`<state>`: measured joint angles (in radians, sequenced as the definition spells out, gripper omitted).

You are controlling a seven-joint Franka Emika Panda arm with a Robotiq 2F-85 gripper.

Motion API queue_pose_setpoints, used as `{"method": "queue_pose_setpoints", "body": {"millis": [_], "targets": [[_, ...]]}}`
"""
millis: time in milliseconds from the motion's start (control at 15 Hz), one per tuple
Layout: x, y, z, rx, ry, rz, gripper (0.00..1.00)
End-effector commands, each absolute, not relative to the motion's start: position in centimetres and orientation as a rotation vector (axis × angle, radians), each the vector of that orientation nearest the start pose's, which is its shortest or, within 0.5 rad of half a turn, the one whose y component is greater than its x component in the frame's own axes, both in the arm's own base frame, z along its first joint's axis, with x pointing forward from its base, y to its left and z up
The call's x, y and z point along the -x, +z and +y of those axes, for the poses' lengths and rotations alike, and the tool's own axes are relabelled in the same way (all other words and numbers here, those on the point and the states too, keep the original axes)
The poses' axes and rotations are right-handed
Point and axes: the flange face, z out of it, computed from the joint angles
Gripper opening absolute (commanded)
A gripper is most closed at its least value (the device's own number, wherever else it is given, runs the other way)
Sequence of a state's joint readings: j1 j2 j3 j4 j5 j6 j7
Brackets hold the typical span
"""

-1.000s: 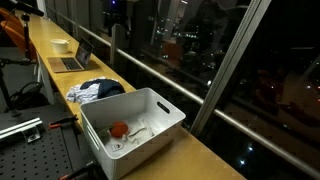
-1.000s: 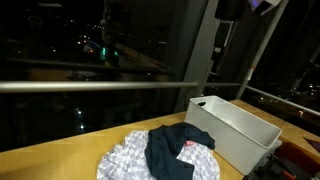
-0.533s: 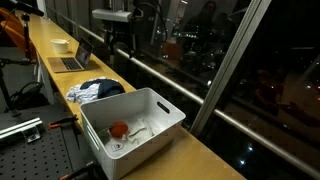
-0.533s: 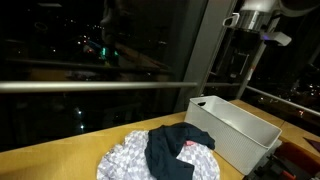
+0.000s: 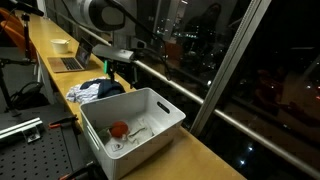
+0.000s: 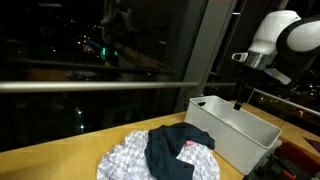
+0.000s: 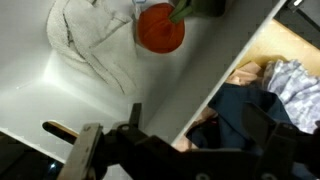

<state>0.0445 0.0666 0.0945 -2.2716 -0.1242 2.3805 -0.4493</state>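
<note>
I should next go down into the white plastic bin and close my gripper on the orange round object (image 5: 119,129) (image 7: 162,28) with the green strip on it.
My gripper (image 5: 121,70) hangs in the air above the far end of a white plastic bin (image 5: 160,103), between the bin and a pile of clothes (image 5: 96,90). It also shows in an exterior view (image 6: 240,100) over the bin (image 6: 240,135). In the wrist view the gripper (image 7: 200,118) is open and empty, straddling the bin's rim (image 7: 225,70). Inside the bin lie an orange round object (image 7: 160,28) and a white cloth (image 7: 90,40). Outside it lie a dark blue garment (image 7: 240,108) and a patterned cloth (image 7: 295,80).
The wooden counter (image 5: 200,150) runs along a dark window with a metal rail (image 6: 90,86). An open laptop (image 5: 72,60) and a small bowl (image 5: 60,45) stand further back. The clothes pile (image 6: 165,155) lies beside the bin.
The arm has swung down into view from above. The gripper has dropped from high near the window to just over the bin's end by the clothes.
</note>
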Motion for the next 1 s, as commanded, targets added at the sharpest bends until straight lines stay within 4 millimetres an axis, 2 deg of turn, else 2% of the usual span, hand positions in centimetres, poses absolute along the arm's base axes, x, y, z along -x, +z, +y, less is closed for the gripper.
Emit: {"method": "queue_pose_setpoints", "body": {"millis": [0,200,467,933], "targets": [[-51.7,31.4,3.0,3.015,-0.092,-1.040,1.00],[-52.0,29.2,-0.2,2.989,-0.087,-1.013,1.00],[-53.4,26.0,-3.2,2.942,-0.075,-0.980,1.00],[-55.7,20.0,-4.8,2.907,0.047,-0.958,1.00]]}}
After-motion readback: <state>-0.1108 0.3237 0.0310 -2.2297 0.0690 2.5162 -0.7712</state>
